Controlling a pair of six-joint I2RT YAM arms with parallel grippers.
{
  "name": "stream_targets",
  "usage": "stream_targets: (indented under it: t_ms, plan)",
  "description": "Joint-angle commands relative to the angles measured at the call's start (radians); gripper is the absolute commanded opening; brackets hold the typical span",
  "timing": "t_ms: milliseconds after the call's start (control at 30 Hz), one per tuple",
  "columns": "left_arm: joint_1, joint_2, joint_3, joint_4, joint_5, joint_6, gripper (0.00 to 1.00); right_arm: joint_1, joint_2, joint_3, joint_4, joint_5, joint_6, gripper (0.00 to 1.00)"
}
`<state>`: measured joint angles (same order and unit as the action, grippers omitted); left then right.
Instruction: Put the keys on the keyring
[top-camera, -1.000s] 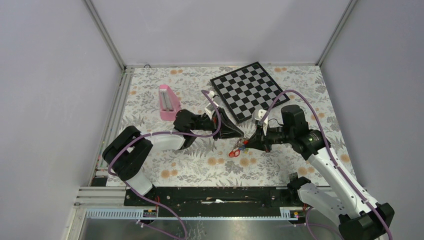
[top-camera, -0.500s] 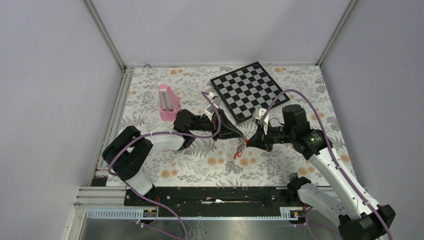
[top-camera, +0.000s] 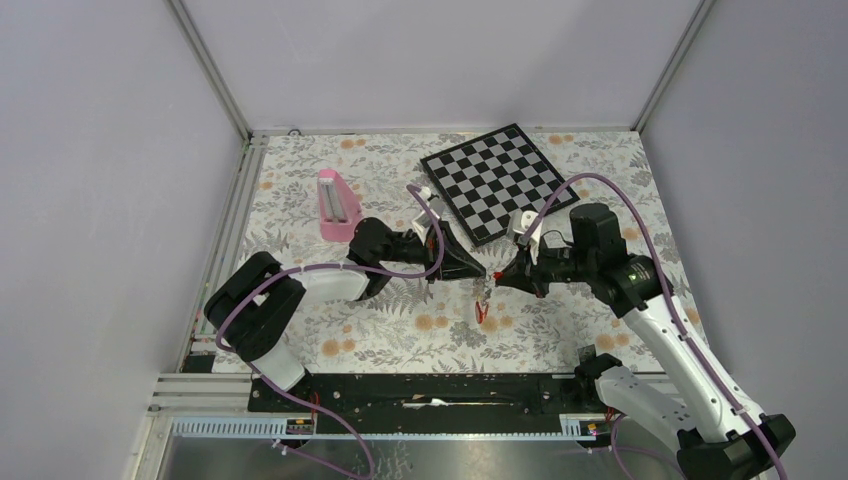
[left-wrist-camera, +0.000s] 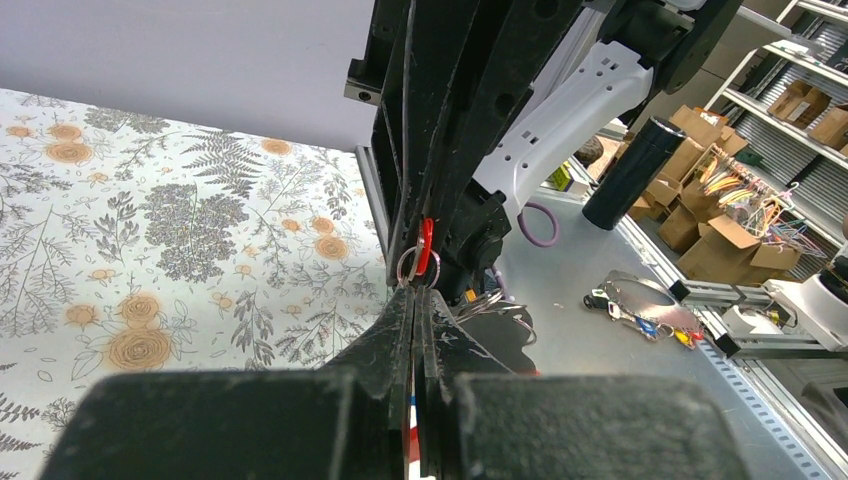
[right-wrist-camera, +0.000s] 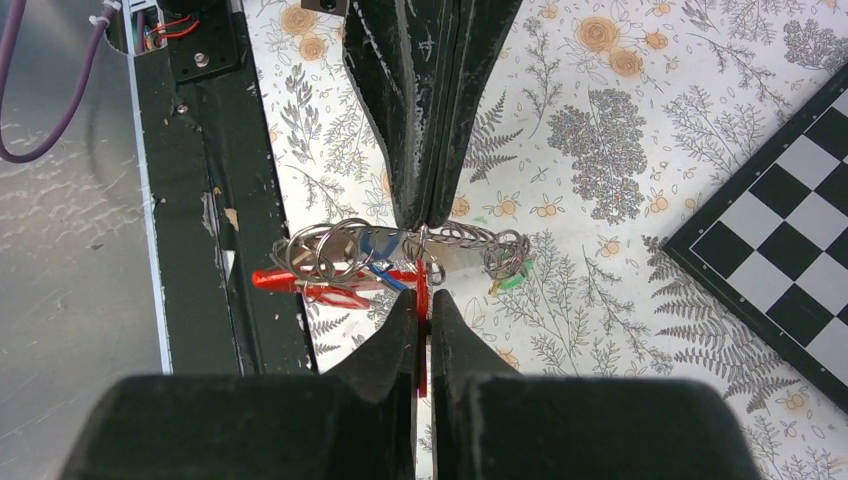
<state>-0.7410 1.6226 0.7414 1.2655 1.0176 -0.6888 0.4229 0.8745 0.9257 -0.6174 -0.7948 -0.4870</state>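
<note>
The keyring will go down from my right gripper onto the flowered table (top-camera: 537, 318) between the chessboard and the black base rail. The keyring is now still high above the table.
My right gripper (top-camera: 498, 280) (right-wrist-camera: 422, 298) is shut on a thin red strip seen edge-on, a key tag (right-wrist-camera: 422, 280). A bunch of keys (right-wrist-camera: 345, 262) on wire rings, with red, blue and green tags, hangs from it high above the table (top-camera: 482, 302). My left gripper (top-camera: 478, 272) (left-wrist-camera: 413, 292) is shut on a wire ring of the bunch. Only the wire ring (left-wrist-camera: 405, 266) pokes out past the tips, touching the red key tag (left-wrist-camera: 426, 245). The two grippers meet tip to tip. Whether the ring is threaded on I cannot tell.
A chessboard (top-camera: 495, 182) lies behind the grippers at the back right. A pink block (top-camera: 335, 203) lies at the back left. Grey walls close three sides. The black base rail (right-wrist-camera: 215, 180) runs along the near edge. More keys (left-wrist-camera: 640, 308) lie on the metal bench beyond it.
My right gripper has moved up a little, close by my left gripper's tips. The key bunch has only turned and still hangs below the meeting point. The left arm has barely moved.
</note>
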Motion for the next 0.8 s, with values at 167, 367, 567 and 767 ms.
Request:
stream_targets:
  t_ms: [167, 367, 567, 767]
  plan:
    - [0.002, -0.024, 0.012, 0.044, 0.014, 0.020, 0.01, -0.007, 0.009, 0.082, -0.067, 0.041, -0.056, 0.00]
    - [0.002, -0.020, 0.030, 0.008, 0.034, 0.061, 0.20, -0.006, 0.031, 0.119, -0.145, 0.116, -0.130, 0.00]
    - [0.007, -0.012, 0.057, -0.134, 0.063, 0.197, 0.45, -0.007, 0.041, 0.109, -0.182, 0.190, -0.190, 0.00]
    - [0.026, -0.028, 0.054, -0.258, 0.049, 0.310, 0.54, -0.007, 0.045, 0.087, -0.188, 0.224, -0.203, 0.00]
